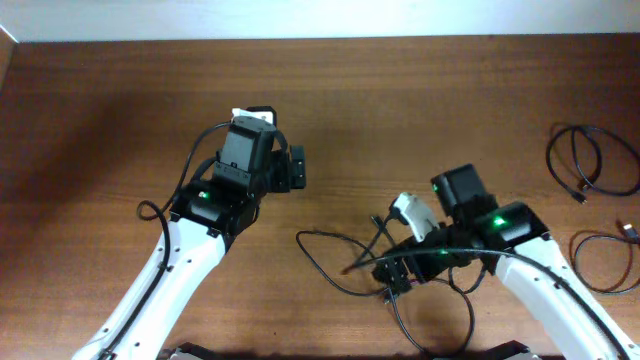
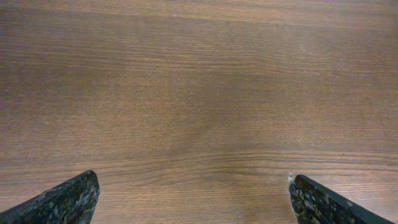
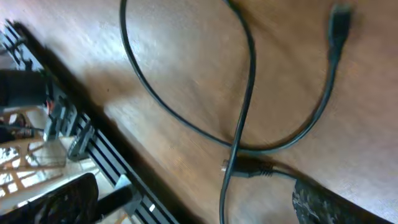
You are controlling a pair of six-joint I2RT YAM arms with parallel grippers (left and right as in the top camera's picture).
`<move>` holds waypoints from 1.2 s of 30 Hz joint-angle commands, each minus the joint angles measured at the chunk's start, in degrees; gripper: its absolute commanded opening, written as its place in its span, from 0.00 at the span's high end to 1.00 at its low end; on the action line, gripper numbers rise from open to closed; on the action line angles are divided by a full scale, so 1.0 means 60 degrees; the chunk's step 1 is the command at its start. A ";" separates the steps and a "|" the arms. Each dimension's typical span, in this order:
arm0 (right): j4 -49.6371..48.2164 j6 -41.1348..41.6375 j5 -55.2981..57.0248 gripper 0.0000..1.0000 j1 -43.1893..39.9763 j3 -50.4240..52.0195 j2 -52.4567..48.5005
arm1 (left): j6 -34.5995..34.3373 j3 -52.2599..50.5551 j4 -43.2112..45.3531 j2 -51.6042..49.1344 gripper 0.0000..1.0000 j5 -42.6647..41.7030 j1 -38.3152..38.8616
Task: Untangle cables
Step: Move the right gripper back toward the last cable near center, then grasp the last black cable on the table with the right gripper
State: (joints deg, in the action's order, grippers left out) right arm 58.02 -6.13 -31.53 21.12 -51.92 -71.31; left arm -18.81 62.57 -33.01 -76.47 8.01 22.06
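Observation:
The robot's right gripper next needs to move to the near side point(image 1: 362, 294) point(image 3: 163, 104) of the looping cable in the front centre tangle and close there.
A loosely looped black cable point(image 1: 335, 262) lies on the wooden table at the front centre. My right gripper point(image 1: 396, 274) hovers over its right part, open. In the right wrist view the fingers point(image 3: 196, 204) are spread wide, with a cable strand and a black connector point(image 3: 249, 168) between them, not pinched. A looping cable point(image 3: 186, 121) and a plug end point(image 3: 339, 21) lie further out. My left gripper point(image 1: 292, 168) is open over bare wood, left of the loosely looped cable. The left wrist view shows its fingers point(image 2: 193, 198) wide apart with nothing between them.
Two separate coiled black cables lie at the right edge, one further back point(image 1: 590, 160) and one nearer point(image 1: 610, 258). The table's front edge with a black frame rail point(image 3: 93, 146) is close to the right gripper. A white wall edge point(image 1: 320, 18) runs along the back.

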 commanded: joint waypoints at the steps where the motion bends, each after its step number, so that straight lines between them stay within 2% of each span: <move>1: -0.0681 0.0423 -0.0178 0.01 0.0149 0.0845 0.0073 | 0.0080 0.0007 0.0018 0.0022 0.01 0.0244 -0.0015; 6: -0.2386 0.1096 -0.0393 0.01 0.1158 0.2430 0.0073 | 0.0076 0.0007 0.0018 0.0022 0.01 0.0244 -0.0015; 10: -0.3264 0.1770 -0.0386 0.01 0.2382 0.2550 -0.0044 | 0.0080 0.0007 0.0018 0.0022 0.01 0.0244 -0.0015; 13: -0.4258 0.2087 -0.0386 0.01 0.2932 0.2550 -0.0874 | 0.0080 0.0007 0.0018 0.0022 0.01 0.0244 -0.0015; 16: -0.5202 0.2586 -0.0390 0.01 0.3344 0.2550 -0.2546 | 0.0080 0.0007 0.0018 0.0022 0.01 0.0244 -0.0015; 19: -0.5548 0.2575 -0.0390 0.00 0.3646 0.2550 -0.3399 | 0.0080 0.0007 0.0018 0.0022 0.01 0.0244 -0.0015; 23: -0.6069 0.2575 -0.0495 0.01 0.3938 0.2546 -0.3446 | 0.0080 0.0007 0.0018 0.0022 0.01 0.0244 -0.0015; 27: -0.6029 0.2820 0.0025 0.13 0.4244 0.2550 -0.3446 | 0.0080 0.0007 0.0018 0.0022 0.01 0.0244 -0.0015; 31: -0.6029 0.3180 0.0703 0.12 0.4248 0.2546 -0.3446 | 0.0080 0.0007 0.0018 0.0022 0.01 0.0244 -0.0015; 32: -0.6036 0.3180 0.0703 0.20 0.4248 0.2546 -0.3446 | 0.0080 0.0007 0.0018 0.0022 0.01 0.0244 -0.0015; 34: -0.6084 0.3195 0.0703 0.90 0.4244 0.2546 -0.3446 | 0.0080 0.0007 0.0018 0.0022 0.01 0.0244 -0.0015; 35: -0.6084 0.3271 0.0743 0.96 0.4244 0.2546 -0.3446 | 0.0080 0.0007 0.0018 0.0022 0.01 0.0244 -0.0015; 36: -0.6073 0.3410 0.0878 0.96 0.4244 0.2546 -0.3446 | 0.0080 0.0007 0.0018 0.0022 0.01 0.0244 -0.0015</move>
State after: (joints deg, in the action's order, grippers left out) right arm 21.52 13.37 -29.32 46.22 -37.26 -91.35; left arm -18.81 62.57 -33.01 -76.47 8.67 22.06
